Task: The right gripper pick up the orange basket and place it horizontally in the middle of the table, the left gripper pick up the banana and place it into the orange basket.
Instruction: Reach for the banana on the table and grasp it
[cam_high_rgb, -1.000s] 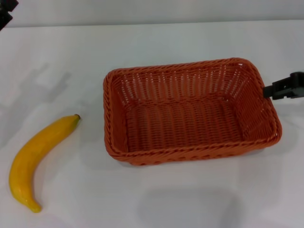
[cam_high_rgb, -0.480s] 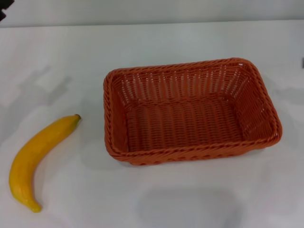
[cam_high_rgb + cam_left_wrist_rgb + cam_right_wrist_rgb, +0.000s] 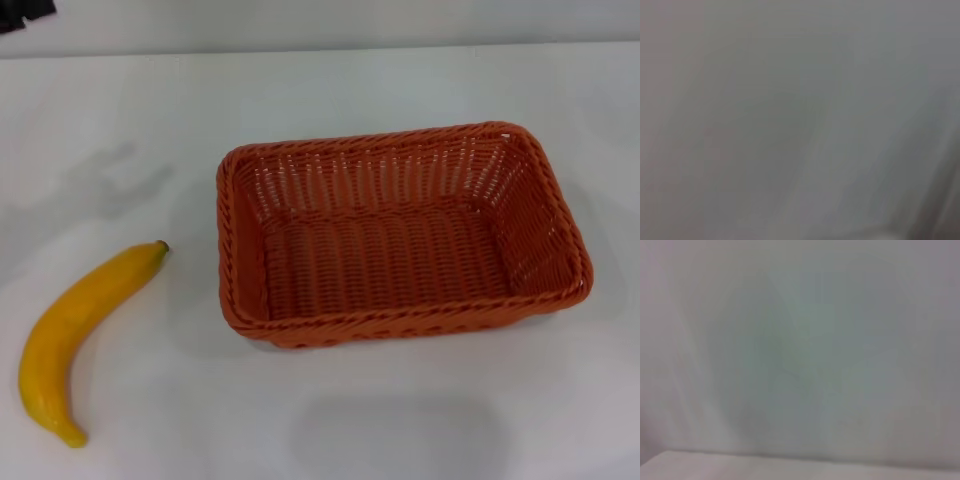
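Observation:
The yellow banana is next for my left gripper, which should go to it and close on the stem side of its middle [image 3: 87,302].
The orange basket [image 3: 236,250] lies lengthwise across the middle of the white table [image 3: 400,430] in the head view, upright and with nothing in it. To its left, apart from it, the yellow banana [image 3: 75,325] rests on the table with its dark stem tip towards the basket. A black part of the left gripper [image 3: 22,12] shows only at the far left corner, well away from the banana. The right gripper is out of view. Both wrist views show only a blank pale surface.
Bare tabletop surrounds the basket and the banana on all sides. The table's far edge [image 3: 320,48] meets a pale wall at the back.
The right gripper, which was at the basket's right rim a second ago, has drawn off to the right and out of the head view. The basket and banana have not moved.

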Controlling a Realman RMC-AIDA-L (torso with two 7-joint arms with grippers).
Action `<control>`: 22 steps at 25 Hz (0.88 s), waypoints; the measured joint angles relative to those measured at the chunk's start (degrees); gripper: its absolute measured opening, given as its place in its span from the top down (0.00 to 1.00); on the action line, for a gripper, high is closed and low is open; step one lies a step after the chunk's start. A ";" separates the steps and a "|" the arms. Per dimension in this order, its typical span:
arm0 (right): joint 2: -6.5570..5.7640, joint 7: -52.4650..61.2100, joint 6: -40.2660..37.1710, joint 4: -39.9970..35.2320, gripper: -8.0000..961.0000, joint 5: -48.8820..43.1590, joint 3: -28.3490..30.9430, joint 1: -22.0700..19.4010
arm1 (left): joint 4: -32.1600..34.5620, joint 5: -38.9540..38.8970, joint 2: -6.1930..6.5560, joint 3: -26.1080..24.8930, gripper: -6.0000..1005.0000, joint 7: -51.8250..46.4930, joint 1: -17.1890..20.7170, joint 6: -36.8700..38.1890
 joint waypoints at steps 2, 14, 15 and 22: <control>-0.17 -5.46 -0.07 0.74 0.66 2.26 0.10 -1.57 | -3.57 7.17 1.02 -0.68 0.22 -7.46 -2.53 -3.13; 1.80 -20.81 -2.16 7.51 0.57 4.10 9.83 -3.47 | -5.27 35.69 5.58 -0.84 0.22 -22.79 -19.26 -23.25; 1.82 -21.52 -2.23 8.08 0.52 4.38 10.24 -3.29 | -5.27 38.02 5.71 -0.79 0.22 -22.83 -20.08 -24.51; 1.81 -23.28 -3.17 9.70 0.19 7.92 10.55 -4.84 | -2.12 49.09 5.71 5.36 0.22 -21.62 -24.73 -27.67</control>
